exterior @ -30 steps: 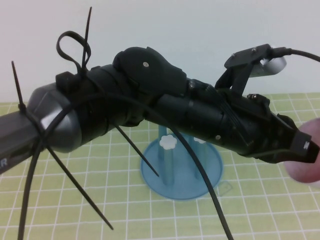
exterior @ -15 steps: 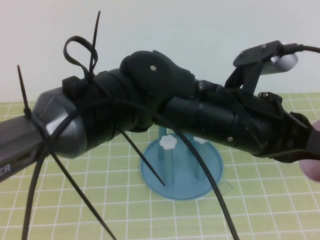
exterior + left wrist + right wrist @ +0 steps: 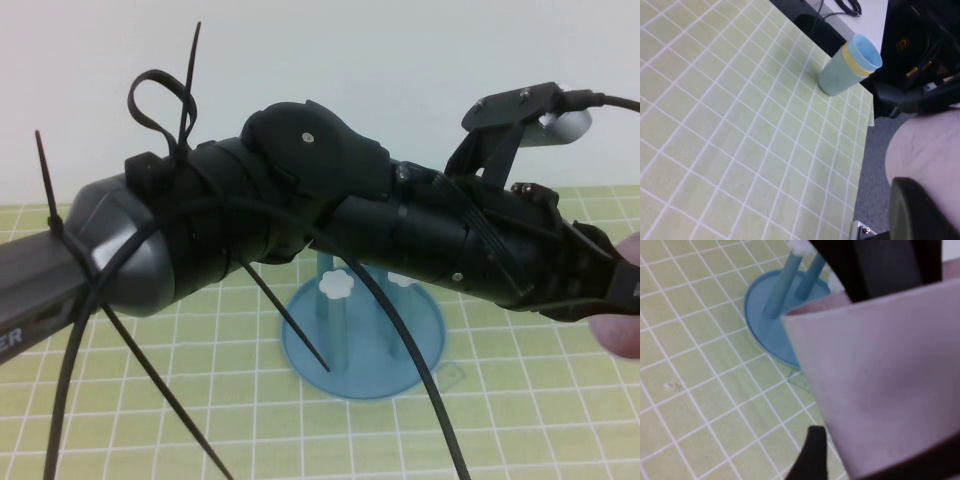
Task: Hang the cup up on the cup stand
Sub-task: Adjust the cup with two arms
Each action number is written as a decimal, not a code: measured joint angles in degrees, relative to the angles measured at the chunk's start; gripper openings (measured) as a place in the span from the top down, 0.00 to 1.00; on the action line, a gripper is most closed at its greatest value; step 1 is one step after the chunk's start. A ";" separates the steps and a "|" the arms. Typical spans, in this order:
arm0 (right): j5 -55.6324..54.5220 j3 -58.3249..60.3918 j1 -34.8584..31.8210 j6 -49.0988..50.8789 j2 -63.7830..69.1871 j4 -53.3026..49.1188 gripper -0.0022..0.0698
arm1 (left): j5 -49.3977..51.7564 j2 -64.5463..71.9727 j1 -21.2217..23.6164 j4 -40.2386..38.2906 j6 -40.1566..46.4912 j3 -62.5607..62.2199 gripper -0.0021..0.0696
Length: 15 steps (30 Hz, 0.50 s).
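Note:
The cup sits off-side in my left gripper; next I open, back off and take the cup's rim (image 3: 815, 309), one finger inside.
The pink-white cup (image 3: 620, 335) shows at the far right edge of the high view, right of the cup stand (image 3: 362, 340) and above the mat. My left arm reaches across over the stand, and my left gripper (image 3: 628, 290) is shut on the cup. In the left wrist view the cup (image 3: 927, 150) lies against one dark finger (image 3: 920, 210). The cup (image 3: 880, 370) fills the right wrist view, with the stand (image 3: 775, 325) behind it. My right gripper (image 3: 880, 460) is open around the cup, with a thin gap at one finger (image 3: 812, 455). It is out of the high view.
A green gridded mat (image 3: 200, 400) covers the table. A teal cup with a yellow band (image 3: 847, 67) stands near the table's edge, with floor (image 3: 875, 165) and dark equipment beyond. Loose black cable ties (image 3: 150, 390) hang from my left arm.
My left arm has shifted a little to the right and up, and the cup has moved right with it, so less of it shows. The stand has not moved.

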 joint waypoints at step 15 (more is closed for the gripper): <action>0.69 0.00 0.00 -1.70 0.00 1.17 0.13 | -0.20 0.00 0.00 -0.83 3.98 0.00 0.75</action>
